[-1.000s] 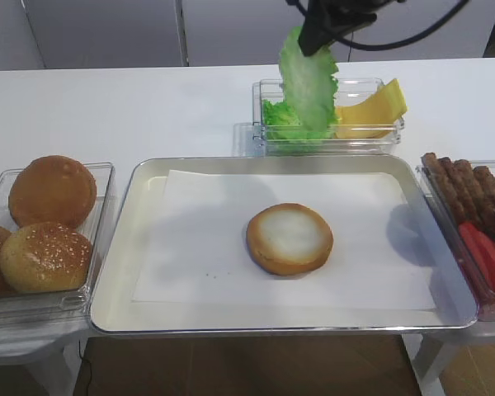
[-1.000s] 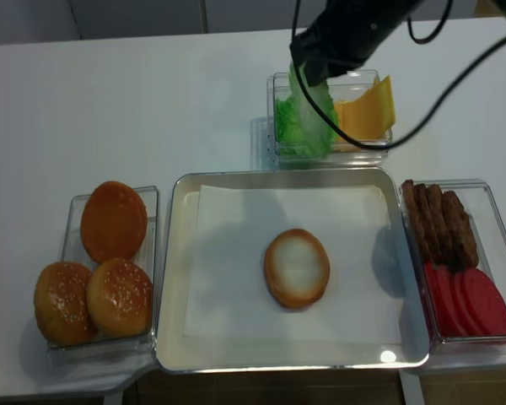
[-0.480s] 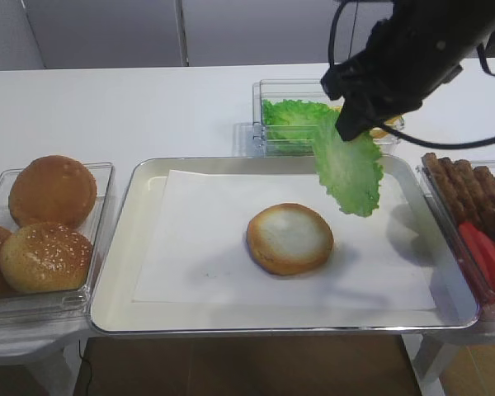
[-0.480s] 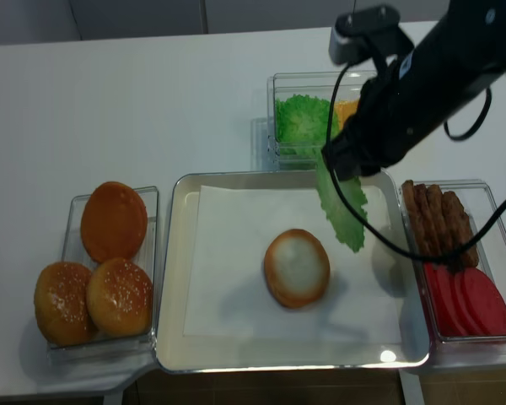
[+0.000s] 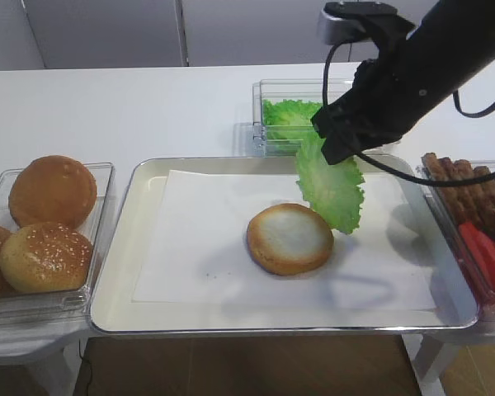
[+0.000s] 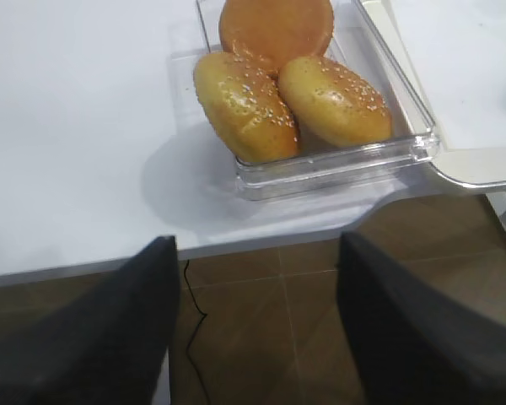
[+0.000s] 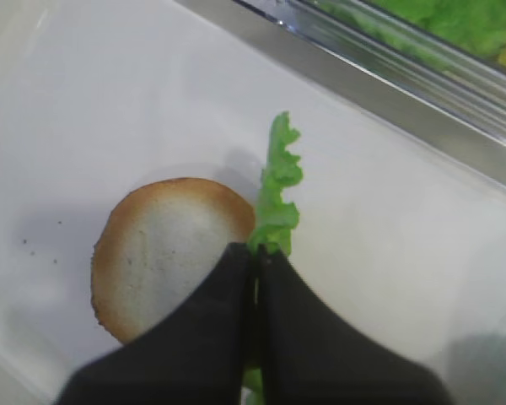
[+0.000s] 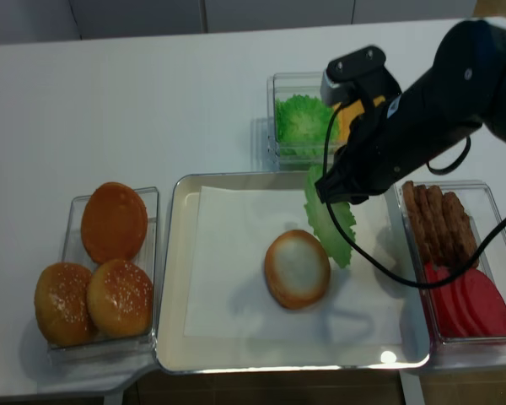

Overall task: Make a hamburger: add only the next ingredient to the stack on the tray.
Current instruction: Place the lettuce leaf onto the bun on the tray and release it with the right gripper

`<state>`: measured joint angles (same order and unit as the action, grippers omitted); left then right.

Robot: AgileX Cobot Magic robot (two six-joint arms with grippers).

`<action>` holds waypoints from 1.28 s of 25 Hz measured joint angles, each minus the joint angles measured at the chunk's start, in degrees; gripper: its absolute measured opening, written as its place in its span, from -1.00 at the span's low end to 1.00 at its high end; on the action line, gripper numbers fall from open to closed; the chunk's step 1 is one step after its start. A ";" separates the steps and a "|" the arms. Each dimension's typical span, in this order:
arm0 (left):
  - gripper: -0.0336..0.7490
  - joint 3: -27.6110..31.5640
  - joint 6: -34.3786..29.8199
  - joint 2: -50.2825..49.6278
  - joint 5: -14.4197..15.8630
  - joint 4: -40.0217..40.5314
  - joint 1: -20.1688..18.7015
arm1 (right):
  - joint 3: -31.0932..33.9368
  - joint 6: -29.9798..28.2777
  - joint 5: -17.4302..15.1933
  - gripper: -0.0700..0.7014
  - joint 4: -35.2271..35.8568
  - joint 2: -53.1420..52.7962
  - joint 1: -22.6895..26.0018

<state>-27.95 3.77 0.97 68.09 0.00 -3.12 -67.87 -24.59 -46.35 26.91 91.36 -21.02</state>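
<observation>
My right gripper needs to let go of the lettuce leaf on the pale cut side of the bun bottom half (image 8: 299, 265) (image 7: 175, 255).
A frilly green lettuce leaf (image 5: 332, 188) hangs from my right gripper (image 5: 334, 153), which is shut on its top edge. The leaf dangles just right of the bun bottom half (image 5: 289, 238), its lower tip close to the bun's right rim. The bun lies pale cut face up on white paper in the metal tray (image 5: 115, 272). The right wrist view shows the shut gripper (image 7: 257, 251) pinching the leaf (image 7: 277, 198) edge-on beside the bun (image 7: 164, 245). My left gripper (image 6: 257, 245) stands open and holds nothing, off the table's front edge over the floor.
A clear container of whole buns (image 5: 49, 223) sits left of the tray. Behind the tray stands a container with more lettuce (image 5: 289, 115). At the right, a container holds brown strips (image 5: 466, 186) and red slices (image 5: 487, 256).
The right gripper lifted the leaf out of the back container, carried it over the tray, then moved left and lower beside the bun. The left gripper's earlier state is not shown.
</observation>
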 joint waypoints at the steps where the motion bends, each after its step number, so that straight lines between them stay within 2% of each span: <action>1: 0.21 0.00 0.00 0.00 0.00 0.00 0.00 | 0.00 -0.44 0.14 -0.80 0.83 0.28 0.00; 6: 0.21 0.00 0.00 0.00 0.00 0.00 0.00 | 0.00 -1.58 0.14 -0.80 3.50 0.84 0.00; 20: 0.21 0.00 0.00 0.00 0.00 0.00 0.00 | 0.00 -3.37 -5.43 -0.80 11.06 3.66 0.00; 32: 0.21 0.00 0.00 0.00 0.00 0.00 0.00 | 0.00 -3.80 -5.62 -0.80 16.77 5.87 0.00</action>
<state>-27.95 3.77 0.97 68.09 0.00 -3.12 -67.87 -28.39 -51.97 43.68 97.22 -21.02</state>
